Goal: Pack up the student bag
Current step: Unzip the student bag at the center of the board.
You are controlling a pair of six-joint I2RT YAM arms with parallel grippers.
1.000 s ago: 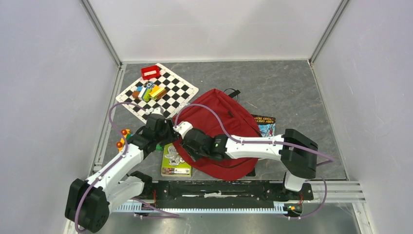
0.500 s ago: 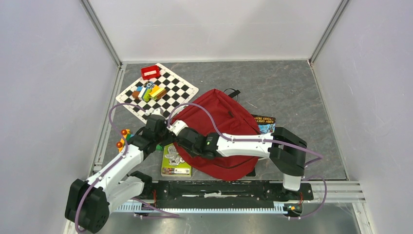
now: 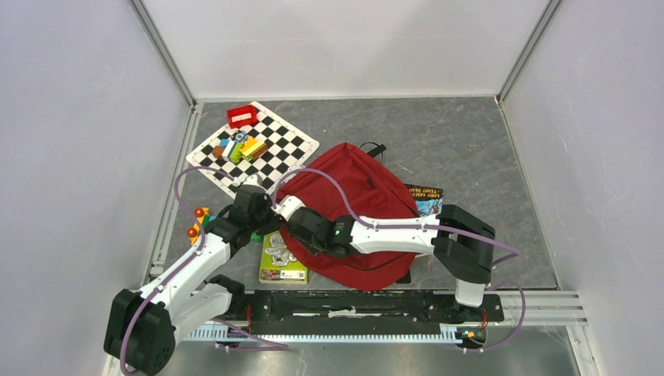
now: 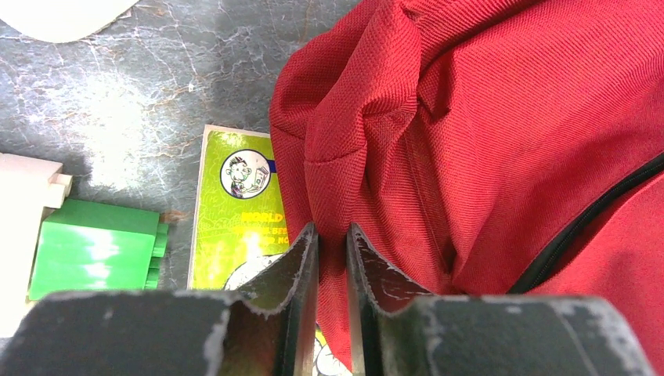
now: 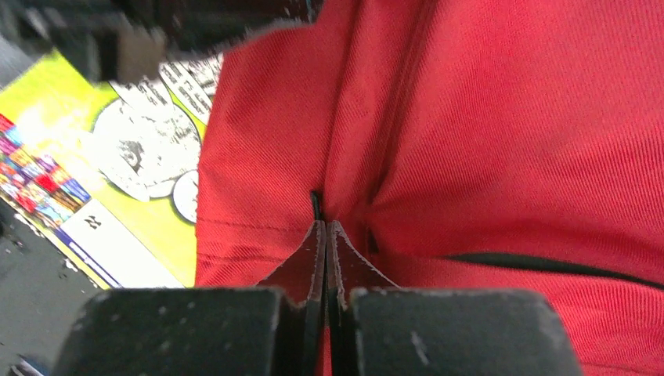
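A raised fold of the bag is pinched in my left gripper, so that gripper should open and take the bag's edge [image 4: 291, 205] by the yellow-green book before I unzip.
The student bag [image 3: 356, 205] is a dark-red backpack lying flat in the middle of the table. Its left edge overlaps a yellow-green book [image 3: 282, 254]. Both grippers meet at that left edge. My left gripper [image 3: 263, 205] [image 4: 333, 235] has its jaws nearly together, pinching a raised fold of the red fabric [image 4: 337, 157]. My right gripper [image 3: 286, 210] [image 5: 325, 227] is shut tight at a seam, and a thin black zipper pull [image 5: 315, 202] sticks out from between its tips. A black zipper line [image 5: 548, 266] runs off to the right.
A checkered board [image 3: 286, 149] at the back left carries coloured blocks [image 3: 243, 147] and a small red box [image 3: 242, 116]. Green blocks [image 4: 94, 251] lie left of the yellow-green book. A second book [image 3: 427, 200] pokes out from under the bag's right side.
Both grippers have closed, the left on the fabric fold and the right at the zipper. The right arm shifted slightly left toward the bag's edge.
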